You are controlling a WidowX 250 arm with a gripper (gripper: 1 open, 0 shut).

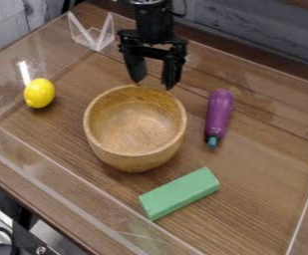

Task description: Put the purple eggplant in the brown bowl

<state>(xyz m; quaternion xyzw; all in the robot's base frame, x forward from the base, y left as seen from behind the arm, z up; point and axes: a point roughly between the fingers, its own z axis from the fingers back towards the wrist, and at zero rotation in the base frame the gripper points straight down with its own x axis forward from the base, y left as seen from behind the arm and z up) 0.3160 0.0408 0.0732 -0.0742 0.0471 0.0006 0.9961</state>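
The purple eggplant has a teal stem cap, and next I will move my gripper to the middle of the purple eggplant's body [219, 113], behind that cap, and close it there.
The purple eggplant [217, 115] lies on the wooden table to the right of the brown bowl [135, 127], its teal stem cap pointing toward the front. The bowl holds nothing. My gripper [155, 73] hangs pointing down just behind the bowl's far rim, left of the eggplant and apart from it. Its two dark fingers [137, 68] stand spread with nothing between them, so it is open.
A yellow lemon [38, 93] rests at the left. A flat green block [179, 192] lies in front of the bowl. Clear plastic walls ring the table, and a clear stand [87, 30] sits at the back left.
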